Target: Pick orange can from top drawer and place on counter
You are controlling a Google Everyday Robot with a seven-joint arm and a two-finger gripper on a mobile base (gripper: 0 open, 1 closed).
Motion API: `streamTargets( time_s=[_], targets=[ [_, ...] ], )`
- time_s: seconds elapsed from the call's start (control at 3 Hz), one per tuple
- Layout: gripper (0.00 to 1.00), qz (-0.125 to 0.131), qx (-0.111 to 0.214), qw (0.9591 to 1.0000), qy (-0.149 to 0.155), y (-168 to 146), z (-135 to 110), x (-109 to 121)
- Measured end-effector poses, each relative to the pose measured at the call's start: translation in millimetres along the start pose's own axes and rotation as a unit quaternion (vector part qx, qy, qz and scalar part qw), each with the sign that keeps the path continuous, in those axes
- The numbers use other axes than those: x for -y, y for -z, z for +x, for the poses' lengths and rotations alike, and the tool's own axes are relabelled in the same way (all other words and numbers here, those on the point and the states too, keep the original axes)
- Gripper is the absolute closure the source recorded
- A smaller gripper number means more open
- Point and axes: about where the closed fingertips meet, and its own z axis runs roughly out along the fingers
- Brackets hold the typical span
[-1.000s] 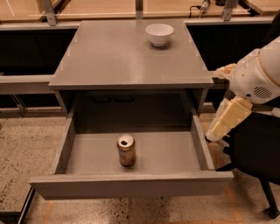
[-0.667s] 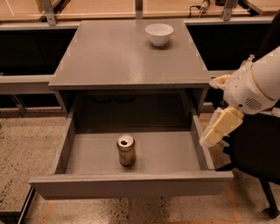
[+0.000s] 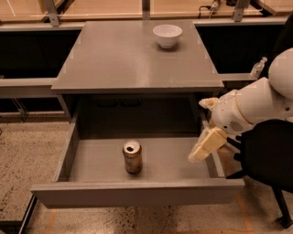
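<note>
Next, I grip the top drawer's orange can around the middle of its body (image 3: 132, 160), below its silver top.
The orange can (image 3: 132, 156) stands upright on the floor of the open top drawer (image 3: 137, 192), near its middle, silver top up. The grey counter (image 3: 114, 59) lies above the drawer. My gripper (image 3: 201, 151) hangs over the right side of the drawer, right of the can and apart from it, its cream fingers pointing down and left. It holds nothing.
A white bowl (image 3: 167, 35) stands at the back right of the counter. A light wooden surface (image 3: 91, 6) runs along the far edge. A small clear bottle (image 3: 258, 67) sits on a ledge at right. Speckled floor lies left of the drawer.
My arm and gripper have moved left and down, from beside the drawer's right wall to over its right side, closer to the can. The can has not moved.
</note>
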Motion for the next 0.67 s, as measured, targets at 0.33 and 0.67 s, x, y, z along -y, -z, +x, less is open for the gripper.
streamTargets(
  time_s=[0.33, 0.67],
  targets=[
    [0.0, 0.004, 0.0, 1.0, 0.001, 0.3, -1.7, 1.4],
    [0.0, 0.001, -0.01, 0.9998, -0.018, -1.7, 8.2, 1.0]
  ],
)
